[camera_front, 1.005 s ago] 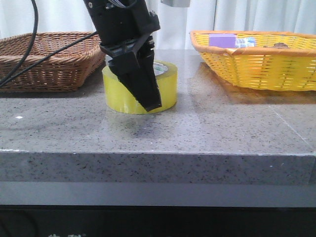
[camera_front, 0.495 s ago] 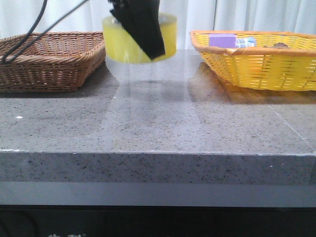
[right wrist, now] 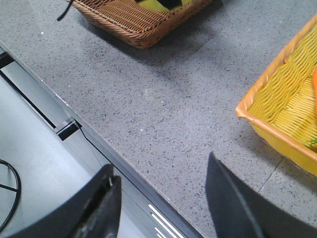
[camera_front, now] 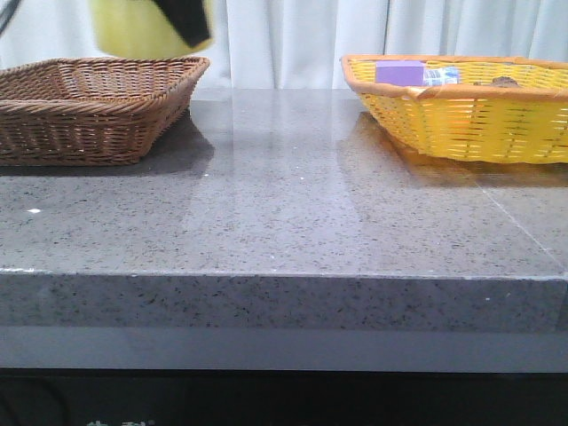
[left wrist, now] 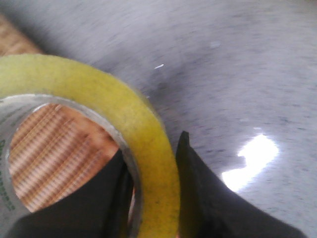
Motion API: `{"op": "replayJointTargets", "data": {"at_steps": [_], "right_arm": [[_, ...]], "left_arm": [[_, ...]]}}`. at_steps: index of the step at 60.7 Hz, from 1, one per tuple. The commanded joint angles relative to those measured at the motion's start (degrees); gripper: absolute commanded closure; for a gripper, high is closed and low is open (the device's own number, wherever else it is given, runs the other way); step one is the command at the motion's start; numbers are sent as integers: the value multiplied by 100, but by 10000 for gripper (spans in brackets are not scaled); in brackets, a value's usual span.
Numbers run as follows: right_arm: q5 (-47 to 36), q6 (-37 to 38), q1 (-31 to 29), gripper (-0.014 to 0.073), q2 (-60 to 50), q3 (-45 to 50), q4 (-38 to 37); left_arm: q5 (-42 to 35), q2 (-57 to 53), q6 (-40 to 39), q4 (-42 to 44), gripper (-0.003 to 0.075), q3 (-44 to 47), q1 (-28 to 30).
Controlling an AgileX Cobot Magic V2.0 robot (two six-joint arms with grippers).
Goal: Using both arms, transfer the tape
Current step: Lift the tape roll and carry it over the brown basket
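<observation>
Next, I release the tape from my left gripper inside the brown wicker basket (camera_front: pixel 78 87), flat behind the basket's front rim.
The tape (camera_front: pixel 138 31) is a yellow roll, blurred, hanging at the top left of the front view above the brown wicker basket (camera_front: pixel 89 106). My left gripper (left wrist: pixel 153 171) is shut on the tape (left wrist: pixel 138 124), one finger inside the white core and one against the outer yellow wall. A black finger (camera_front: pixel 188 12) shows against the roll in the front view. The basket weave (left wrist: pixel 54 148) shows through the core. My right gripper (right wrist: pixel 161 186) is open over the table's front edge, holding nothing. It does not show in the front view.
A yellow wicker basket (camera_front: pixel 461 111) at the back right holds a purple box (camera_front: pixel 399 73) and other small items. In the right wrist view the brown basket (right wrist: pixel 143 22) lies far off, the yellow basket (right wrist: pixel 285 114) closer. The grey table's front edge (camera_front: pixel 284 277) runs across.
The left gripper has lifted the tape off the table and carried it up and to the left, from the table's middle back to above the brown basket.
</observation>
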Motion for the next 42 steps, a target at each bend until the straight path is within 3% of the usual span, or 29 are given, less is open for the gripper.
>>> {"op": "replayJointTargets", "data": {"at_steps": [1, 20, 42], "right_arm": [[-391, -25, -13, 183, -20, -141, 99], [-391, -25, -13, 183, -20, -141, 99], [-391, -25, -13, 183, -20, -141, 99]], "left_arm": [[-332, -340, -363, 66, 619, -213, 318], [-600, -199, -494, -167, 619, -213, 1230], [-1076, 446, -494, -239, 619, -203, 1335]]}}
